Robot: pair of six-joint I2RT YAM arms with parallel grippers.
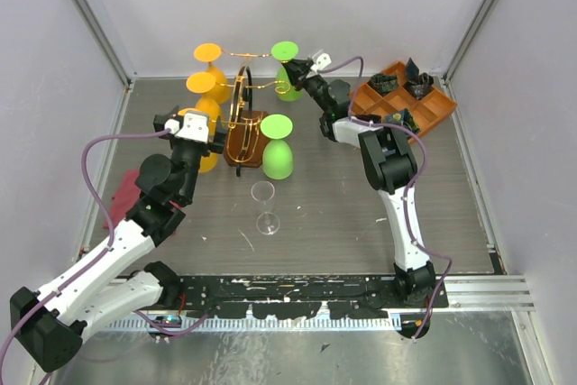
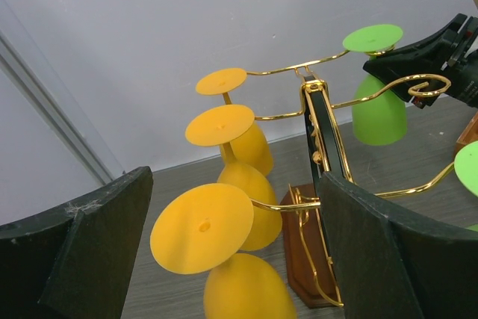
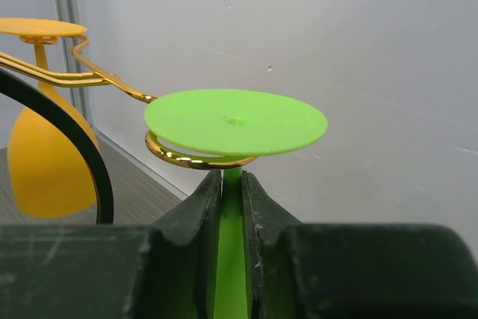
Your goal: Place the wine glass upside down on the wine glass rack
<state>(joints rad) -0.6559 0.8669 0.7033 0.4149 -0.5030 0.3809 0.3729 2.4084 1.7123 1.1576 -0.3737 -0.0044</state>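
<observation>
Next, I move my left gripper to the clear wine glass standing before the rack and close it on the clear wine glass's rim (image 1: 252,191).
The wine glass rack (image 1: 242,143), gold wire arms on a brown wooden base, stands at the back middle; it also shows in the left wrist view (image 2: 311,106). My right gripper (image 1: 299,68) is shut on the stem of an upside-down green wine glass (image 1: 285,50), whose foot (image 3: 235,121) rests on the curled end (image 3: 179,158) of the back right arm. My left gripper (image 1: 194,123) is open, its jaws above and short of the nearest hanging orange glass (image 2: 202,225), not touching it. A clear wine glass (image 1: 263,207) stands upright on the table in front of the rack.
Two more orange glasses (image 1: 208,53) (image 1: 200,84) hang on the rack's left arms; a second green glass (image 1: 277,146) hangs at the front right. An orange compartment tray (image 1: 435,111) with dark parts sits at the back right. A dark red object (image 1: 122,197) lies at the left.
</observation>
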